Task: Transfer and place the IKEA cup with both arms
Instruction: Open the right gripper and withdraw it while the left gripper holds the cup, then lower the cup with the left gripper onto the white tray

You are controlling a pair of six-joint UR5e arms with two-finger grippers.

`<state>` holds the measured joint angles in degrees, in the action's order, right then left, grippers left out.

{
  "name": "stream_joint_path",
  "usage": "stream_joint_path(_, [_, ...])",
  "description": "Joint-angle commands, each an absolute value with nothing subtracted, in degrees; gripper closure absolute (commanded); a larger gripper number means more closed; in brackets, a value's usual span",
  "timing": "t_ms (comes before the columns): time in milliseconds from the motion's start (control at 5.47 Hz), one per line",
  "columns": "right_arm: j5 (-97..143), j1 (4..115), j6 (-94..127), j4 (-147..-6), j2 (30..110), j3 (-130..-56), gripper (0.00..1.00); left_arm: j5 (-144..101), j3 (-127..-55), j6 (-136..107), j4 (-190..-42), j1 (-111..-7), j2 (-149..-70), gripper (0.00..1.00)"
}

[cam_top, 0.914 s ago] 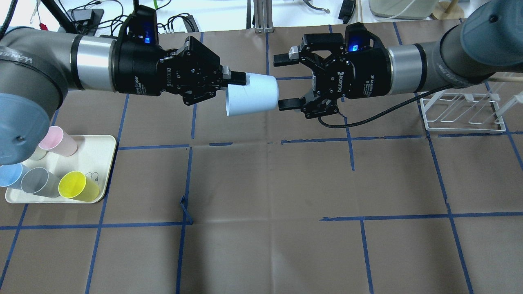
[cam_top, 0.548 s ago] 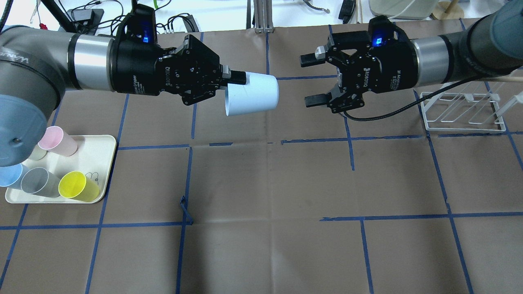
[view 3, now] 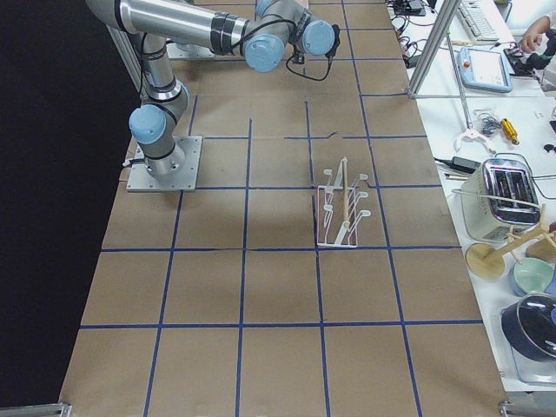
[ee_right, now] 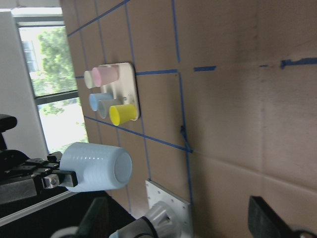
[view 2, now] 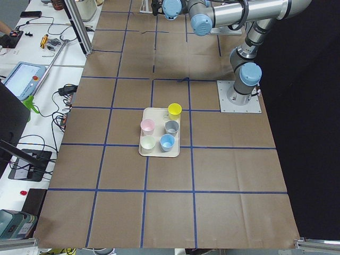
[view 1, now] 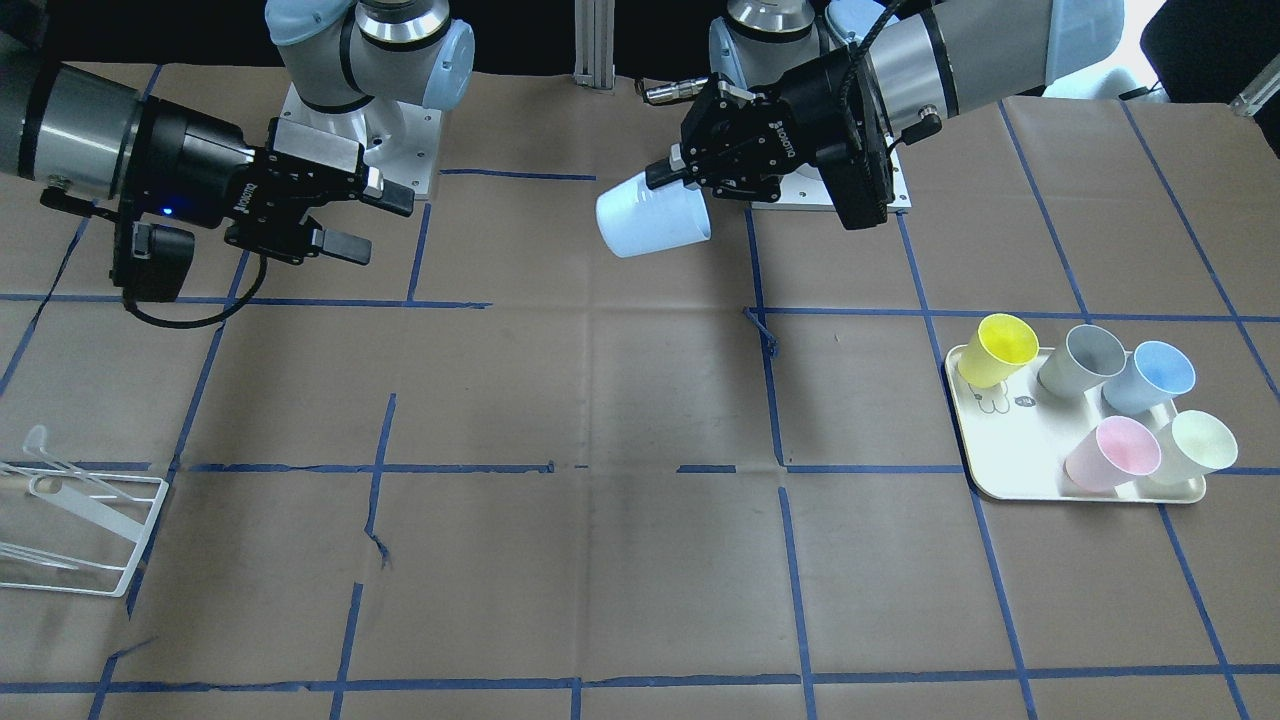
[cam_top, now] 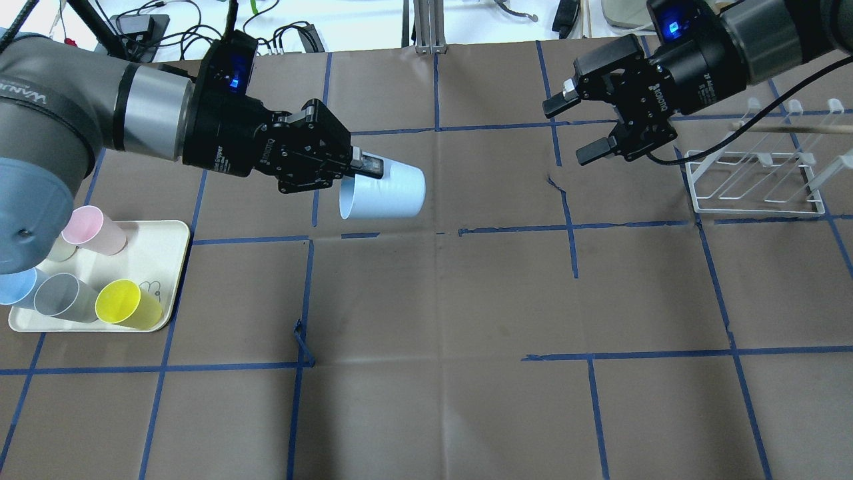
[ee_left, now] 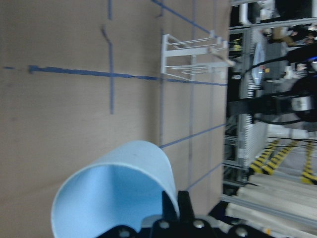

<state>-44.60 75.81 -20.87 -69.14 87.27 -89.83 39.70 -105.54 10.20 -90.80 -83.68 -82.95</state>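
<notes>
My left gripper is going to release the powder-blue IKEA cup on the cream tray's empty corner [view 1: 1008, 455], setting it beside the pink cup.
The IKEA cup [cam_top: 386, 193] is pale powder-blue and is held on its side above the table, base pointing toward the right arm. My left gripper [cam_top: 365, 167] is shut on the cup's wall at the rim. In the front view the cup [view 1: 652, 217] hangs below the left gripper [view 1: 668, 178]. The left wrist view shows the cup's blue inside [ee_left: 116, 191]. My right gripper [cam_top: 580, 127] is open and empty, well apart from the cup, near the far right. It also shows in the front view [view 1: 378, 225]. The right wrist view sees the cup [ee_right: 96, 166] from a distance.
A cream tray [cam_top: 170, 267] at the near left holds pink [cam_top: 96, 230], grey [cam_top: 63, 297], yellow [cam_top: 126, 303] and sky-blue [cam_top: 14, 285] cups. A white wire rack [cam_top: 753, 183] stands at the right, just beyond the right gripper. Blue tape lines cross the brown table cover.
The right gripper, still open, has pulled back to the right and away from the cup. The left gripper has moved down and slightly left, keeping hold of the cup.
</notes>
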Motion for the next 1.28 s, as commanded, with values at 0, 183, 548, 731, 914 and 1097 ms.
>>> stream_joint_path(0, [-63.2, 78.8, -10.7, -75.7, 88.0, -84.1, 0.00, 63.1, -105.5, 7.5, -87.5, -83.4, -83.7, 1.00])
stream_joint_path(183, [-74.2, 83.9, -4.3, -80.6, 87.9, -83.0, 0.00, 76.2, -106.4, 4.5, -84.7, -82.0, -84.2, 1.00])
stream_joint_path(548, [-90.5, 91.9, 1.2, -85.0, 87.8, -82.6, 0.00, 91.9, -106.6, 4.3, -77.7, -78.9, -88.7, 1.00])
stream_joint_path(731, [-90.5, 91.9, 1.2, -85.4, 87.3, -82.5, 0.00, 96.6, -106.4, 4.7, -72.3, -78.4, -92.7, 1.00])
stream_joint_path(914, [-90.4, 92.0, 1.1, -87.3, 86.8, -83.1, 0.00, 100.4, -106.5, 5.0, -66.8, -75.6, -96.9, 1.00])
stream_joint_path(1097, [-90.6, 91.9, 1.1, -88.5, 85.7, -83.4, 0.00, 100.5, -106.6, 9.2, -63.4, -72.5, -99.4, 1.00])
